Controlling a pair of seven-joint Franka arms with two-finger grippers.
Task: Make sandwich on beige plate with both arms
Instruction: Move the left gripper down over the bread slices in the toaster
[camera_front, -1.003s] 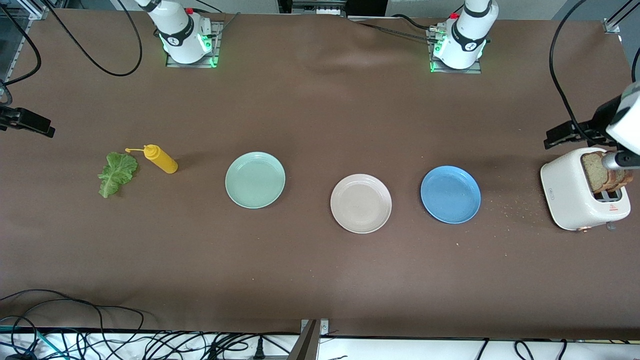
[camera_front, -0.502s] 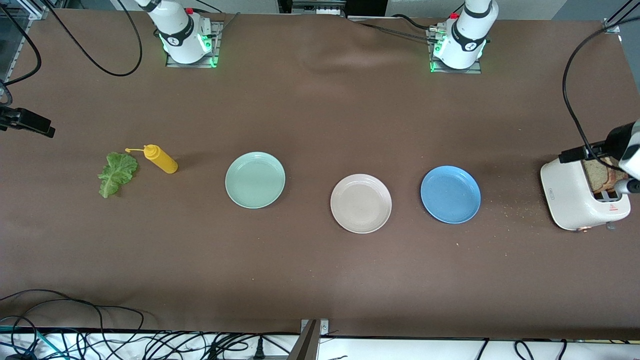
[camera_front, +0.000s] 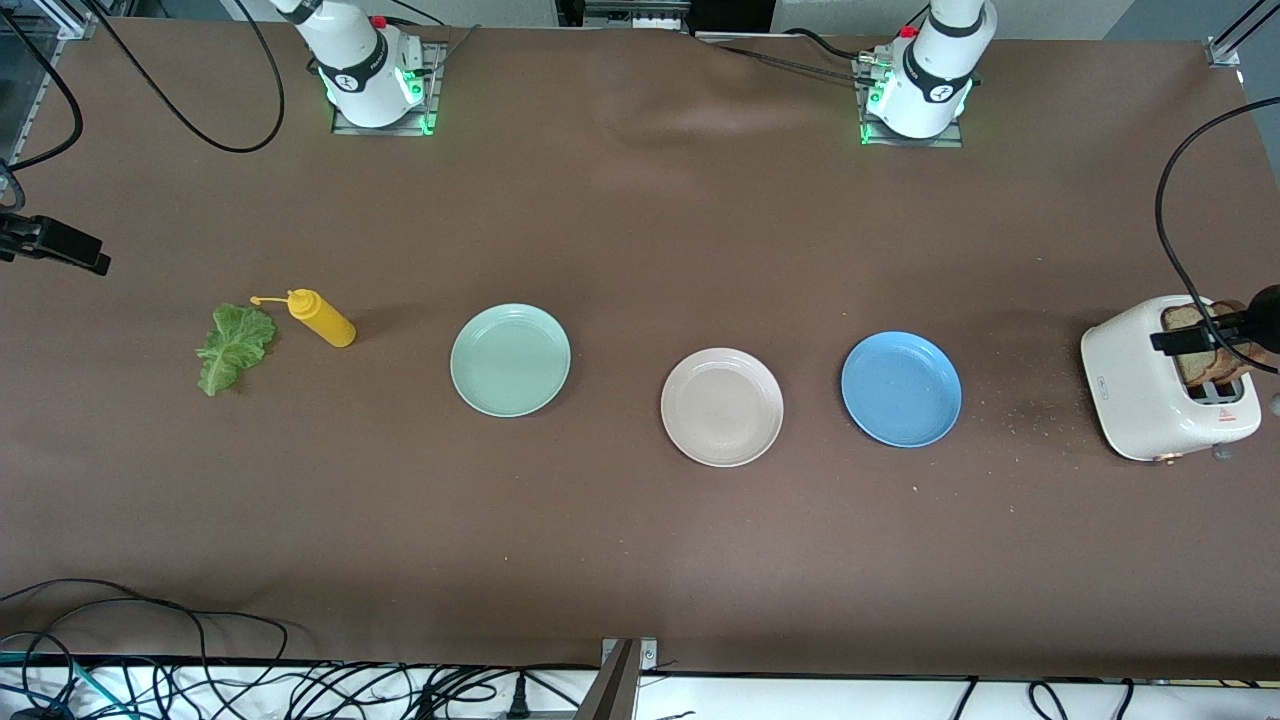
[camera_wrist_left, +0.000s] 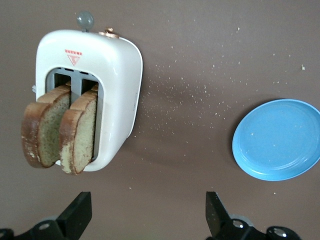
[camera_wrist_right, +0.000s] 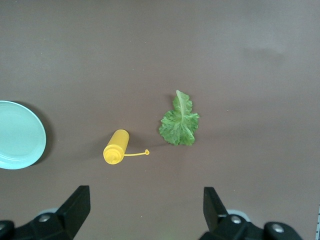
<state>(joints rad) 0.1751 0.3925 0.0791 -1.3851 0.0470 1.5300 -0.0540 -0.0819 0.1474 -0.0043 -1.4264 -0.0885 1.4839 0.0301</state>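
My left gripper closes next on the top crust (camera_front: 1204, 360) (camera_wrist_left: 68, 143) of the bread slice nearer the blue plate, standing in the white toaster.
The beige plate (camera_front: 722, 406) lies bare in the middle of the table, between a mint-green plate (camera_front: 510, 359) and a blue plate (camera_front: 901, 389). No sandwich shows. Two brown bread slices (camera_wrist_left: 45, 127) stand in the slots of a white toaster (camera_front: 1150, 385) at the left arm's end. A green lettuce leaf (camera_front: 235, 345) lies flat at the right arm's end. My left gripper (camera_wrist_left: 149, 215) hangs open over bare table beside the toaster (camera_wrist_left: 120, 85). My right gripper (camera_wrist_right: 145, 210) hangs open high over the table near the lettuce (camera_wrist_right: 180, 122). Neither holds anything.
A yellow squeeze bottle (camera_front: 322, 317) stands upright beside the lettuce. Crumbs are scattered between the toaster and the blue plate (camera_wrist_left: 277, 140). Cables hang along the table's front edge.
The left arm's hand has moved over the toaster toward the left arm's end of the table and has mostly left the front view. Plates, lettuce and bottle have not moved.
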